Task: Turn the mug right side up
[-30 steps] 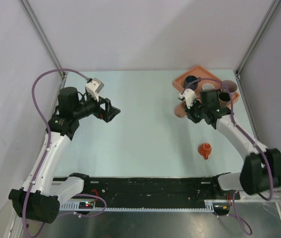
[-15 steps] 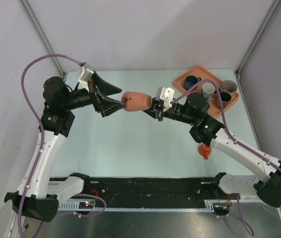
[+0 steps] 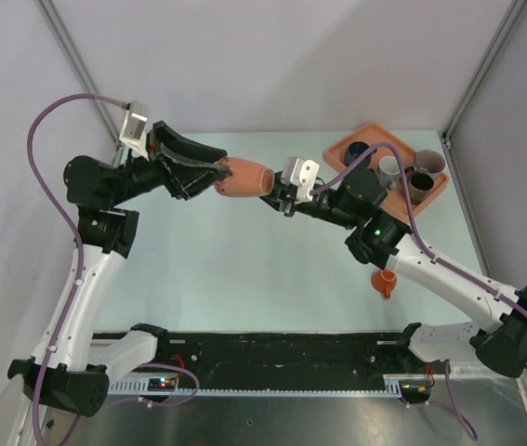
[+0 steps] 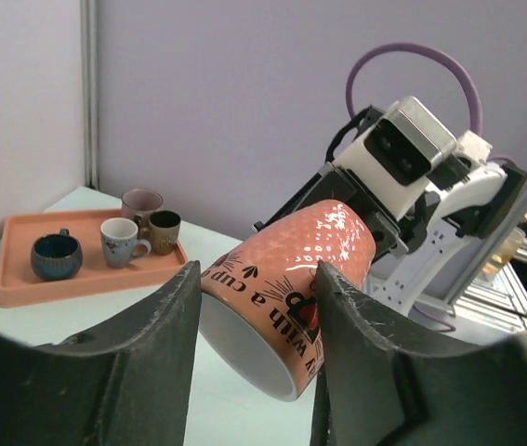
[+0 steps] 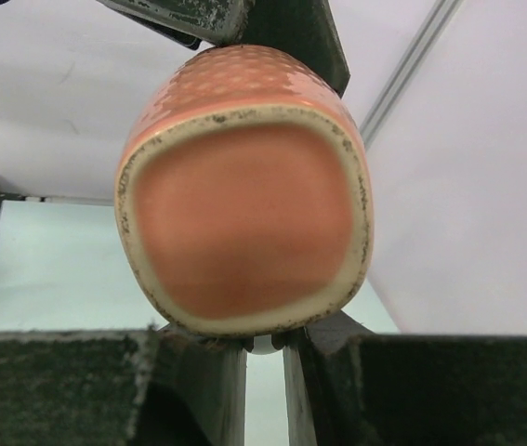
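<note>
I will open my left gripper, as its fingers span the outer sides of the slanting mug, and pinch the mug's rim (image 4: 295, 379) from inside and outside.
An orange mug (image 3: 244, 178) with black lettering hangs on its side in mid-air above the table's middle. My left gripper (image 3: 215, 175) is shut on its open rim end; in the left wrist view both fingers press the sides of the mug (image 4: 291, 269). My right gripper (image 3: 282, 197) holds the base end. In the right wrist view the mug's base (image 5: 244, 214) fills the frame and the right gripper (image 5: 265, 339) is nearly shut below it, apparently on the handle, which is mostly hidden.
An orange tray (image 3: 342, 153) at the back right holds several small mugs, including a dark blue one (image 3: 358, 150). The tray also shows in the left wrist view (image 4: 21, 288). A small orange cup (image 3: 386, 281) lies on the table under the right arm.
My right arm swung left from the tray carrying the orange mug to mid-table. My left gripper rose, met it, and its fingers came in around the rim end.
</note>
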